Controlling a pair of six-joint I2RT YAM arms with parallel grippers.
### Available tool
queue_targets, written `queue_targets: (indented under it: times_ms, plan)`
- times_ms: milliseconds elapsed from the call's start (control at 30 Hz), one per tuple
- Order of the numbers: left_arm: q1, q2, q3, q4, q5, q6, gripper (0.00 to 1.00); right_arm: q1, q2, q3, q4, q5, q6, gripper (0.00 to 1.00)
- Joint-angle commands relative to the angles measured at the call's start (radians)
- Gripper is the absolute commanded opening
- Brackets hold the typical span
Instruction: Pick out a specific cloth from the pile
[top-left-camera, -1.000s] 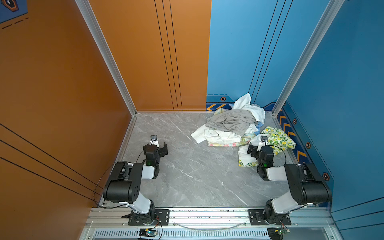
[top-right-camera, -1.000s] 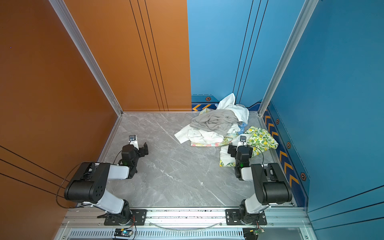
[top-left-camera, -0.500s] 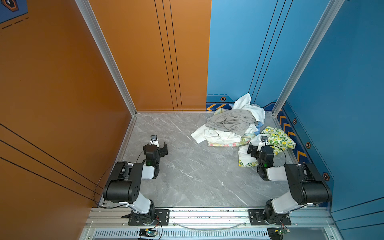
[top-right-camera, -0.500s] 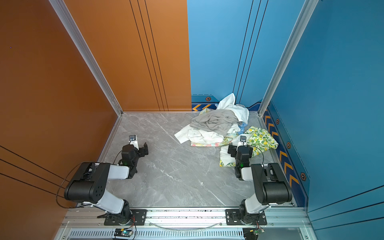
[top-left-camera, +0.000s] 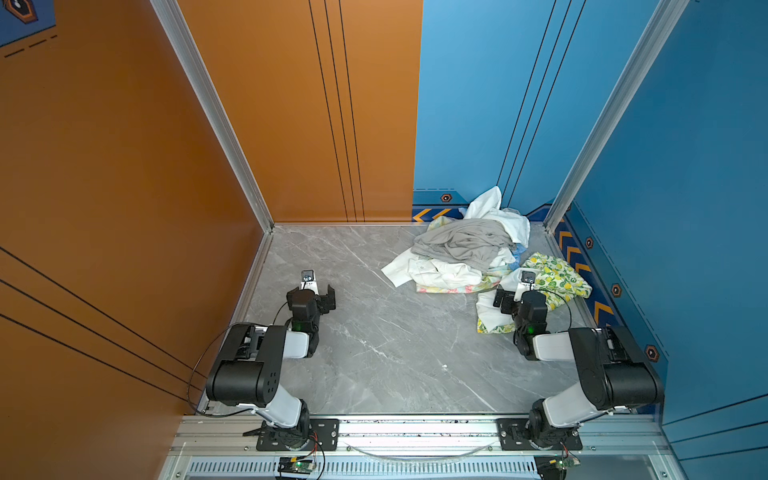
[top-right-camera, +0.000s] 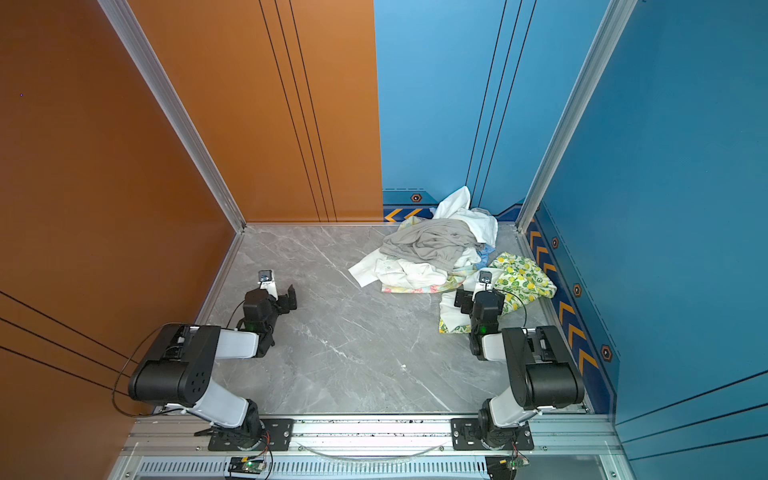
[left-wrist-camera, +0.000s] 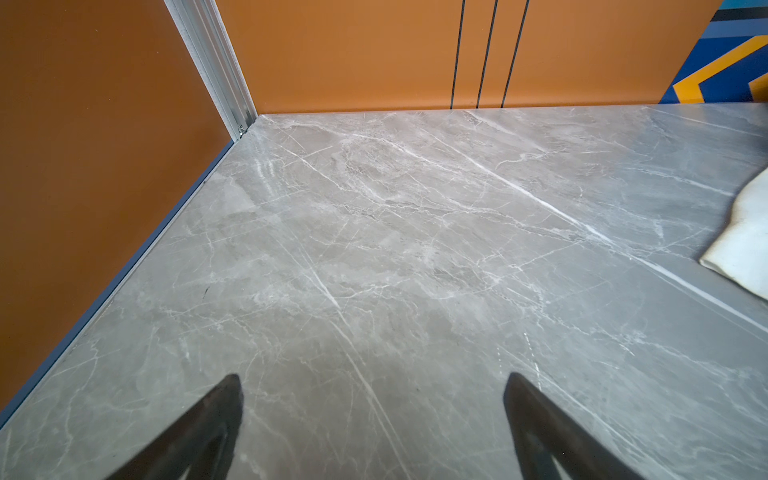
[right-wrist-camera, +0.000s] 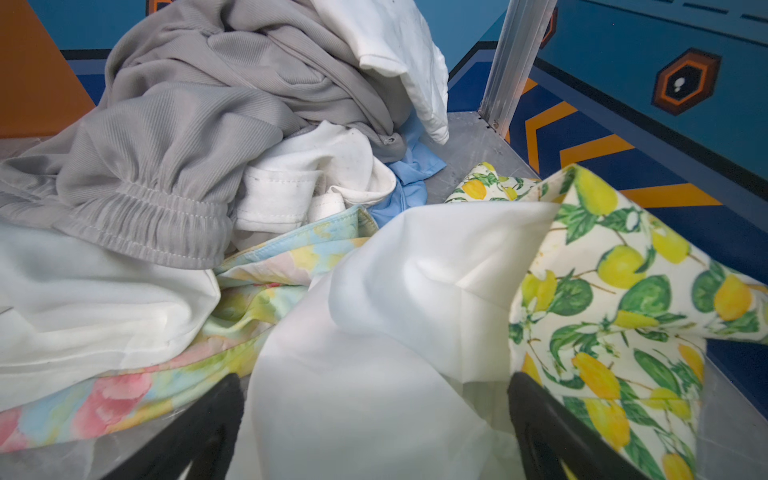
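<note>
I will next move my right gripper to the white shirt's front part (top-left-camera: 435, 269) (right-wrist-camera: 56, 316), above the pastel floral cloth near the grey garment, and close it there.
The pile (top-left-camera: 467, 249) (top-right-camera: 436, 249) lies at the back right of the grey marble floor. The cloth, a plain white shirt (top-left-camera: 428, 270) (top-right-camera: 395, 270), spreads out at the pile's front left, partly under a grey garment (top-left-camera: 461, 243) (right-wrist-camera: 187, 124). Its white fabric (right-wrist-camera: 83, 303) also shows in the right wrist view, and one corner (left-wrist-camera: 744, 245) in the left wrist view. My left gripper (top-left-camera: 316, 293) (left-wrist-camera: 372, 378) stands open over bare floor, well left of the pile. My right gripper (top-left-camera: 517, 297) (right-wrist-camera: 374, 378) is open, straddling the white underside of the lemon-print cloth (top-left-camera: 555, 278) (right-wrist-camera: 623, 291).
A pastel floral cloth (top-left-camera: 449, 286) (right-wrist-camera: 270, 270) lies under the shirt, and a light blue piece (right-wrist-camera: 415, 166) peeks out behind. Orange wall panels (top-left-camera: 124, 208) close the left and back left, blue ones (top-left-camera: 685, 208) the back right and right. An aluminium post (right-wrist-camera: 511, 62) stands in the corner.
</note>
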Motion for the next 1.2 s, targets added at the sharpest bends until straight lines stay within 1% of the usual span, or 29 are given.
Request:
queue_targets:
  times_ms: [0,67,133,233,300,333,400,467,533,600,667,700,733,767,867,967,1033,1167]
  plan:
    - [-0.020,-0.013,-0.007,0.011,0.013,0.035,0.98,0.019,-0.024,-0.024,0.048,0.036,-0.018,1.00]
    - [-0.022,-0.019,-0.002,0.001,0.011,0.035,0.98,0.022,-0.055,-0.038,0.049,0.059,-0.015,1.00]
    - [-0.022,-0.051,0.023,-0.073,-0.007,0.030,0.98,0.026,-0.095,-0.051,0.040,0.078,-0.013,1.00]
    - [-0.032,-0.120,0.123,-0.307,-0.039,0.029,0.98,0.049,-0.160,-0.046,-0.030,0.143,-0.014,1.00]
    - [-0.047,-0.155,0.166,-0.401,-0.084,0.027,0.98,0.065,-0.198,-0.029,-0.084,0.184,-0.017,1.00]
    - [-0.058,-0.168,0.200,-0.470,-0.120,0.004,0.98,0.076,-0.222,-0.014,-0.121,0.215,-0.023,1.00]
    - [-0.070,-0.188,0.281,-0.612,-0.133,-0.039,0.98,0.094,-0.281,0.029,-0.212,0.265,-0.014,1.00]
    - [-0.095,-0.197,0.352,-0.725,-0.099,-0.063,0.98,0.092,-0.338,0.077,-0.296,0.251,0.029,1.00]
    - [-0.121,-0.204,0.413,-0.817,-0.057,-0.085,0.98,0.103,-0.386,0.155,-0.426,0.257,0.076,1.00]
    - [-0.136,-0.206,0.478,-0.912,0.049,-0.112,0.98,0.123,-0.415,0.225,-0.544,0.243,0.109,1.00]
    - [-0.156,-0.197,0.536,-0.983,0.196,-0.136,0.98,0.156,-0.431,0.273,-0.607,0.201,0.114,1.00]
    - [-0.171,-0.191,0.563,-1.011,0.288,-0.139,0.98,0.176,-0.431,0.297,-0.634,0.179,0.111,1.00]
    - [-0.194,-0.182,0.589,-1.036,0.363,-0.135,0.98,0.196,-0.424,0.328,-0.673,0.161,0.114,0.99]
    - [-0.216,-0.173,0.607,-1.057,0.403,-0.130,0.98,0.219,-0.410,0.366,-0.730,0.154,0.120,0.99]
    - [-0.288,-0.143,0.682,-1.150,0.468,-0.113,0.98,0.293,-0.326,0.479,-0.880,0.136,0.110,0.98]
    - [-0.336,-0.139,0.695,-1.178,0.484,-0.129,0.98,0.365,-0.217,0.576,-0.994,0.113,0.101,0.98]
    - [-0.364,-0.138,0.694,-1.178,0.461,-0.144,0.98,0.403,-0.138,0.631,-1.045,0.089,0.108,0.97]
    - [-0.388,-0.126,0.701,-1.179,0.441,-0.176,0.98,0.452,0.014,0.732,-1.120,0.073,0.118,0.93]
